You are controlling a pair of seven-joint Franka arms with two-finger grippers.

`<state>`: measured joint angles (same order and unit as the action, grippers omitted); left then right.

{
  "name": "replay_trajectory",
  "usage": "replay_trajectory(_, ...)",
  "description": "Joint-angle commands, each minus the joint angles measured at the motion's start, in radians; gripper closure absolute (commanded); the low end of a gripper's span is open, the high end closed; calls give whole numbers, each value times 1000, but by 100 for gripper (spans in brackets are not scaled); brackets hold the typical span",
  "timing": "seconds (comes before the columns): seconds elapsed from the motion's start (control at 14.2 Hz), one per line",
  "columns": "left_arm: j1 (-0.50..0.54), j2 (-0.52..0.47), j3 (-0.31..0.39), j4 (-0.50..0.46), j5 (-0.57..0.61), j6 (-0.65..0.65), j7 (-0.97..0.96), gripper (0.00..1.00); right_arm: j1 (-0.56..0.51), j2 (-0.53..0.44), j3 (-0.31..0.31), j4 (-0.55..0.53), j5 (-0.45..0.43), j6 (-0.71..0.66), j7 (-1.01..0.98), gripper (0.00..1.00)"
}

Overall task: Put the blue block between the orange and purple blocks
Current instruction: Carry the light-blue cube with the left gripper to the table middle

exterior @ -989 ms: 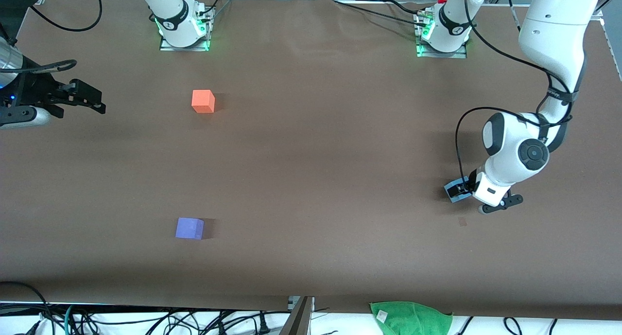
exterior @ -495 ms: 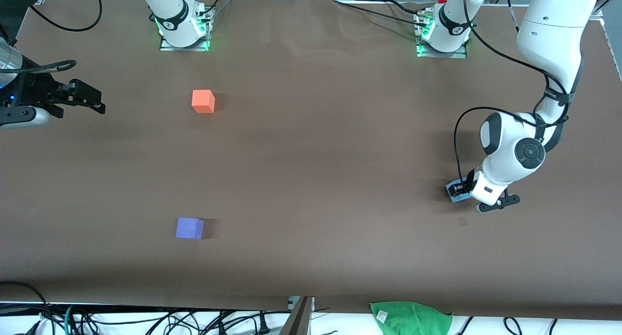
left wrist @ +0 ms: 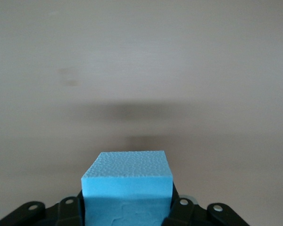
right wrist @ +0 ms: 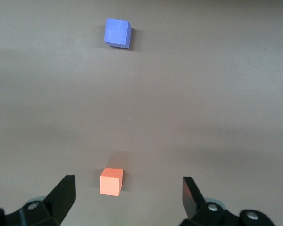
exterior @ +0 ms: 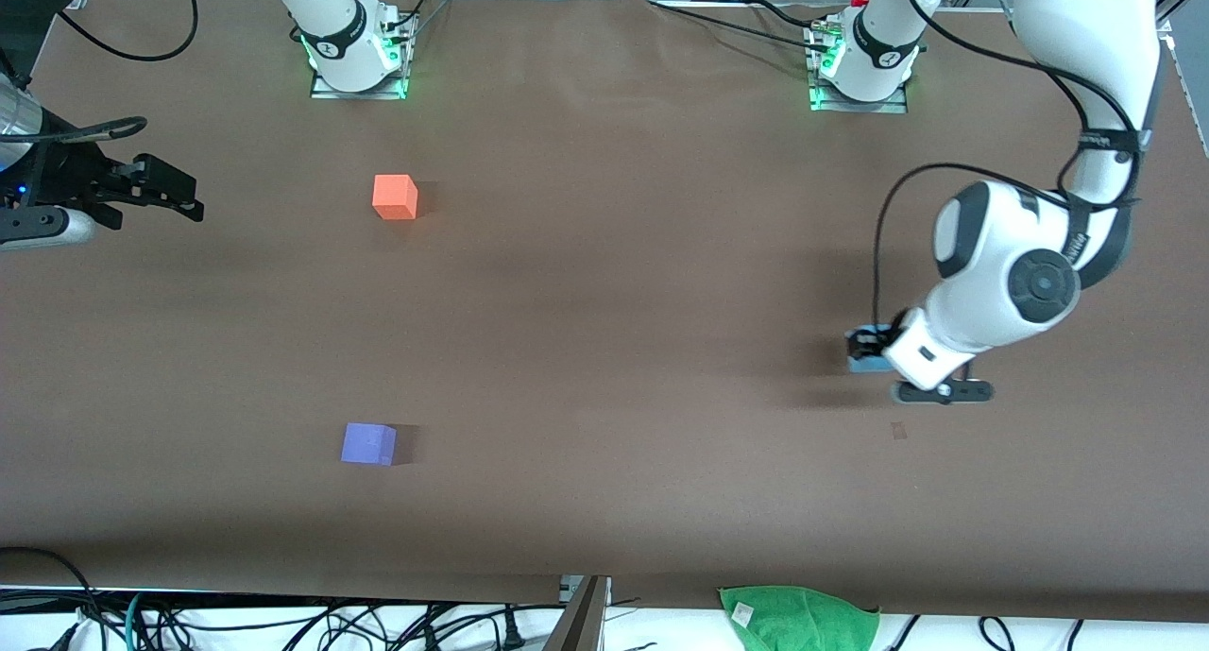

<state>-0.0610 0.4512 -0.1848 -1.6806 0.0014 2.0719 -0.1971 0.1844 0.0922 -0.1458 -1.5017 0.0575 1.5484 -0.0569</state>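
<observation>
Next, my left gripper puts the blue block down on the bare middle of the table (exterior: 587, 294), short of the orange and purple blocks.
My left gripper (exterior: 867, 349) is shut on the light sky-blue block (exterior: 864, 360) and holds it a little above the table near the left arm's end; in the left wrist view the block (left wrist: 127, 183) fills the space between the fingers. The orange block (exterior: 395, 197) sits on the table toward the right arm's end, and the violet-purple block (exterior: 368, 444) lies nearer to the front camera than it. My right gripper (exterior: 179, 197) is open and empty, up over the right arm's end of the table. Its wrist view shows the orange block (right wrist: 111, 181) and the purple block (right wrist: 117, 33).
A green cloth (exterior: 798, 618) lies past the table's edge nearest the front camera. Cables hang along that edge. A small dark mark (exterior: 898, 431) is on the brown table cover (exterior: 604, 330) near my left gripper.
My left gripper has lifted the blue block off the table and carried it a little toward the middle. The right arm has not moved.
</observation>
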Motion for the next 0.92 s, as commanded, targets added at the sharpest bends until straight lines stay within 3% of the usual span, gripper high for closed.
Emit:
replay_trajectory(0.0,-150,53,-5,73,19,-24,-86,86,-6,8,0,20,5,-5,-18,0)
replay_trajectory(0.35,-432,265,4,280,20,17,-482,87,-8,8,0,20,4,-5,-18,0)
replay_trajectory(0.71,-582,382,16,300,20,220,-587,83,-6,8,0,20,4,-7,-18,0)
replay_trajectory(0.78,-586,386,16,300,22,237,-603,63,-6,8,0,20,4,-7,-18,0)
replay_trajectory(0.85,-589,385,16,299,22,238,-611,1,-6,6,0,20,4,-7,-18,0)
